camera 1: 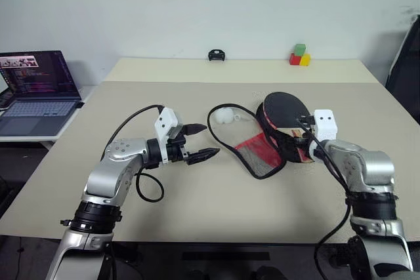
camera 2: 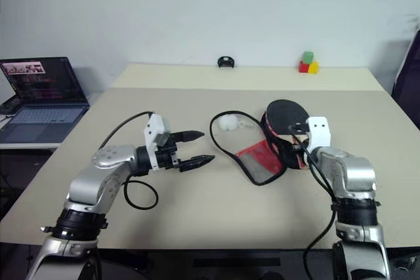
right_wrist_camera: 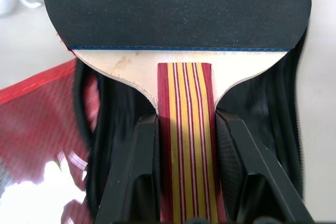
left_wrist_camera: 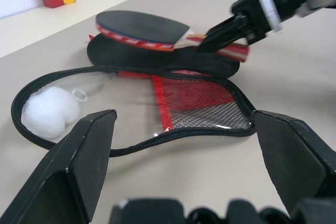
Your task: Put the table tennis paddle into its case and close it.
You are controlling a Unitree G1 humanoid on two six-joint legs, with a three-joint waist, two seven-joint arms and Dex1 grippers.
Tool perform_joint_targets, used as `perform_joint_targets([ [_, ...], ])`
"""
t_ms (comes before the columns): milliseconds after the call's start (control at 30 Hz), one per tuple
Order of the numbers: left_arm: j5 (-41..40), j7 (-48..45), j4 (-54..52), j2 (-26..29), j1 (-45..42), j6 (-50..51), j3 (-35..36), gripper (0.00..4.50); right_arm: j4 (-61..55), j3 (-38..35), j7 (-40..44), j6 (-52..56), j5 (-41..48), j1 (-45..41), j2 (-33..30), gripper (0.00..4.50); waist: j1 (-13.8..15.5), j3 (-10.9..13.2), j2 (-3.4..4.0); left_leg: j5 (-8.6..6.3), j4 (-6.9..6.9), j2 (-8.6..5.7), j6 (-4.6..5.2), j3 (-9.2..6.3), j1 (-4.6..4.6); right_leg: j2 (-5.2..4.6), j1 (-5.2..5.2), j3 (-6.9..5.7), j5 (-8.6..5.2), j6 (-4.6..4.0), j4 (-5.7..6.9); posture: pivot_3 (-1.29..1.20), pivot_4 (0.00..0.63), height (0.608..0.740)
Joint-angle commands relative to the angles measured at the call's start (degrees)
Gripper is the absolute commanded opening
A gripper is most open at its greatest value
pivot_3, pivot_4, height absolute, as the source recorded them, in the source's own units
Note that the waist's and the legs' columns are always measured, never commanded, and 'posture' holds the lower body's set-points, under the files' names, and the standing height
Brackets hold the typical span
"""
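Observation:
The paddle's blade sticks out over the case's black part, so I will set the paddle down with my right gripper, then grip the paddle's handle nearer its end (left_wrist_camera: 237, 52) to seat it inside.
The table tennis paddle (camera 1: 283, 108), black-faced with a red edge and a striped wooden handle (right_wrist_camera: 185, 129), hangs just above the black rounded part of the case. My right gripper (right_wrist_camera: 185, 124) is shut on the handle, one finger on each side. The case (camera 1: 259, 155) lies unzipped on the table, its red mesh end towards me and its black part (left_wrist_camera: 157, 59) under the paddle. A white ball-like thing (camera 1: 225, 117) sits at the case's open zip edge. To the left of the case, my left gripper (camera 1: 210, 140) stands wide open and holds nothing.
An open laptop (camera 1: 36, 90) stands on a side table at the left. Red, green and yellow blocks (camera 1: 300, 57) and a small black object (camera 1: 216, 55) sit at the far edge of the beige table (camera 1: 197, 208).

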Motion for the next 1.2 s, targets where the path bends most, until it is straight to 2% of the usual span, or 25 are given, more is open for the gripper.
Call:
perform_joint_targets([
  [33,-0.58,0.15,-2.58,0.62,0.05,-0.46,1.37,4.5,4.77,0.7,0.69,-6.5,-1.68,-3.95,-0.03,1.08,-0.02,0.0,0.01,0.0,-0.01,0.0,-0.01,0.01,0.0,0.0,-0.01,0.01,0.0,0.0,0.0,0.0,0.15,0.74],
  [233,-0.67,0.46,-3.31,0.78,0.68,-0.22,1.52,4.5,12.07,2.02,1.41,-10.94,-3.26,-6.71,0.34,1.08,-0.03,0.0,0.01,0.01,-0.01,0.0,-0.02,0.02,-0.02,0.0,-0.04,0.02,0.0,0.0,-0.01,0.0,0.15,0.74],
  [533,-0.68,0.69,-3.84,0.89,1.15,-0.05,1.68,4.5,13.35,1.45,0.46,-10.37,-3.31,-7.09,2.16,1.08,-0.08,0.0,0.01,0.01,-0.01,0.01,-0.02,0.02,-0.02,0.0,-0.04,0.04,0.0,0.0,0.02,0.0,0.15,0.74],
  [867,-0.72,0.78,-3.75,0.95,1.11,-0.06,1.83,4.5,11.94,0.77,-1.29,-10.41,-4.1,-6.56,1.51,4.48,-0.05,0.0,0.01,0.01,0.0,0.01,-0.02,0.02,-0.02,0.0,-0.04,0.03,0.0,0.0,0.02,0.0,0.15,0.74],
  [1200,-0.69,0.81,-3.45,0.65,1.02,-0.31,1.44,4.5,8.65,1.9,0.18,-8.24,-4.11,-3.23,1.09,4.48,-0.04,0.0,0.01,0.0,0.0,0.01,-0.01,0.02,-0.02,0.0,-0.04,0.03,0.0,0.0,0.02,0.0,0.15,0.74],
])
